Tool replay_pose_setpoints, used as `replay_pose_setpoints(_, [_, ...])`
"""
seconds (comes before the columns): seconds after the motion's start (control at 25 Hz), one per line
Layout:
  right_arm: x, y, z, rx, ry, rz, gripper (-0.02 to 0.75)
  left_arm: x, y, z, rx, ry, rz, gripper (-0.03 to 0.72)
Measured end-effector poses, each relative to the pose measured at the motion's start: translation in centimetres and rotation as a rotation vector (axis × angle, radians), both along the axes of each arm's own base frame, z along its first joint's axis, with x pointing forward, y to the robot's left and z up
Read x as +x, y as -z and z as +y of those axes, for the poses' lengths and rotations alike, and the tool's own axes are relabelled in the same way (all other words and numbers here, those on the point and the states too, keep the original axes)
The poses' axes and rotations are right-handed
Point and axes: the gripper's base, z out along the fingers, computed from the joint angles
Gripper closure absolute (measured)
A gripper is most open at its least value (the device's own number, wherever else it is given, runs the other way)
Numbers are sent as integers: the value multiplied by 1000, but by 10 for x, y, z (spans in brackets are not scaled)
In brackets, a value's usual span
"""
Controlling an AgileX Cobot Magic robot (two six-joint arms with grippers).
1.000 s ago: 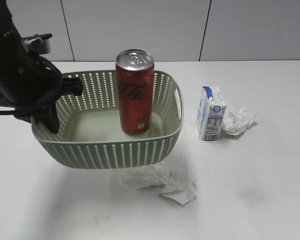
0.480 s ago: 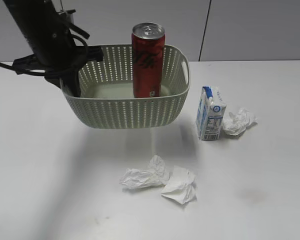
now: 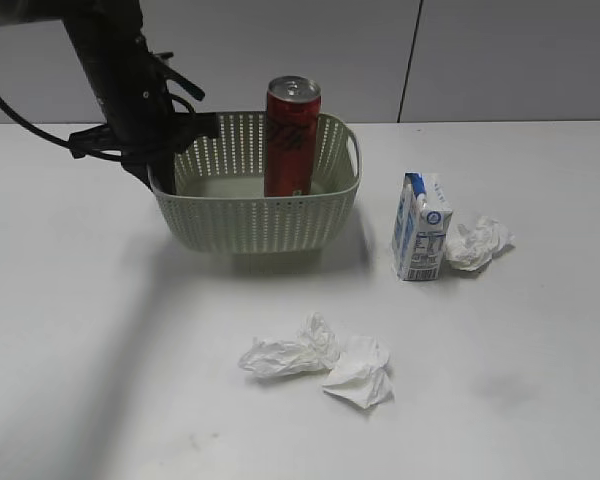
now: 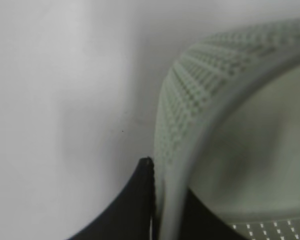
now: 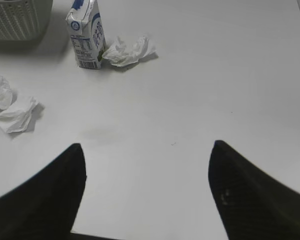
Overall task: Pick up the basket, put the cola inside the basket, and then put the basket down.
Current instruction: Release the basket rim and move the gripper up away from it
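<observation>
Next, my left gripper sets the pale green basket down on the white table (image 3: 264, 252) next to the white-and-blue carton, behind crumpled paper.
The pale green basket (image 3: 255, 215) sits low at the back left of the table; I cannot tell whether it touches the surface. The red cola can (image 3: 292, 135) stands upright inside it. My left gripper (image 3: 162, 165) is shut on the basket's left end wall. In the left wrist view the wall (image 4: 180, 125) runs between the two dark jaws (image 4: 166, 180). My right gripper (image 5: 147, 145) is open and empty above bare table, out of the exterior view. A corner of the basket (image 5: 20, 20) shows at the top left of the right wrist view.
A white-and-blue carton (image 3: 420, 240) stands right of the basket, also in the right wrist view (image 5: 85, 35). Crumpled paper (image 3: 477, 242) lies beside it. More crumpled paper (image 3: 315, 358) lies in front of the basket. A grey wall stands behind the table.
My left arm has carried the basket with the cola in it back and down toward the table. The can has stayed upright. The carton and papers have not moved.
</observation>
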Motion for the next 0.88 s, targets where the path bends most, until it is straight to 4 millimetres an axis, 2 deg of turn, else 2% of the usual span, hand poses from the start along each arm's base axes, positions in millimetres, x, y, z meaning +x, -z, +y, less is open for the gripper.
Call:
replay_pose_setpoints(0.2, [-22, 11, -7, -18, 39, -124, 143, 3, 7, -1, -2, 11, -8, 688])
replay_pose_setpoints(0.52, [-10, 37, -6, -27, 48, -64, 143, 8, 18, -3, -4, 9, -25, 688])
replay_pose_setpoints(0.88, [-9, 37, -6, -24, 49, -77, 143, 11, 20, -3, -2, 10, -49, 685])
